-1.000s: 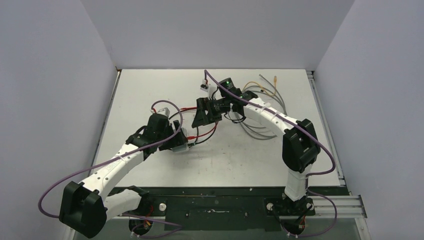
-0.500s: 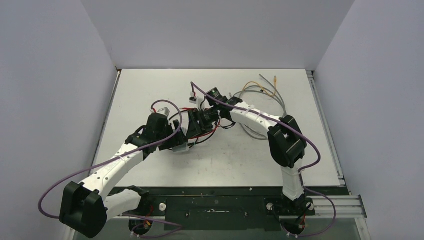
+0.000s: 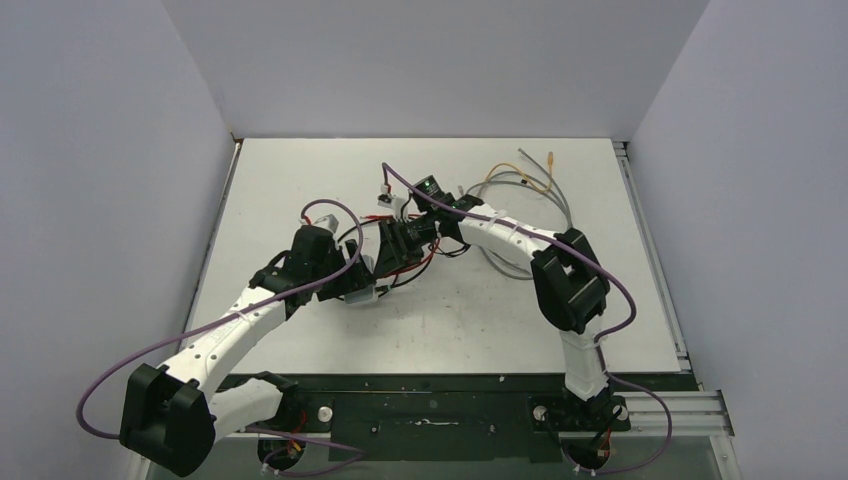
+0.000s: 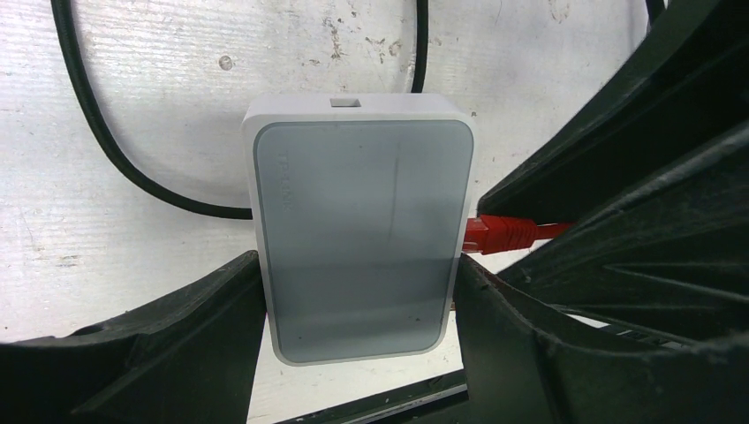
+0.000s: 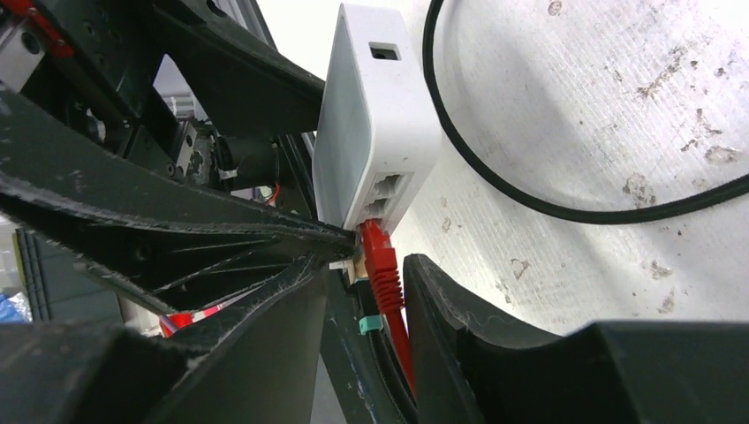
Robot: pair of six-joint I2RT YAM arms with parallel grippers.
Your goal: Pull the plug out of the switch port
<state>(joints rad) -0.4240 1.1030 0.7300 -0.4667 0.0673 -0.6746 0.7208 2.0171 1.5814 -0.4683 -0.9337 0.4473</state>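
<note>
The fingers of my right gripper reach only the ribbed back of the red plug, so next I move nearer the socket and pinch the plug's front (image 5: 374, 237) before I pull.
The switch (image 4: 358, 238), a flat pale grey box, is held above the white table; it also shows in the right wrist view (image 5: 375, 132) and barely in the top view (image 3: 364, 292). My left gripper (image 4: 358, 278) is shut on it, one finger pressing each long side. A red plug (image 4: 499, 234) sits in a socket on the switch's right edge. In the right wrist view the plug (image 5: 382, 265) lies between the fingers of my right gripper (image 5: 371, 269). That gripper is open: the right finger is close against the plug and the left finger stands apart. In the top view the two grippers (image 3: 365, 272) (image 3: 392, 250) are close together.
A black cable (image 4: 97, 132) loops on the table around the switch (image 5: 495, 185). A second black cable with a teal band (image 5: 369, 325) runs beside the red one. Grey and orange cables (image 3: 530, 180) lie at the back right. A small white connector (image 3: 383, 198) sits on the right arm's wrist camera.
My right arm has swung left and brought its gripper up to the switch, most of it in the first half second. The left arm and the switch have not moved.
</note>
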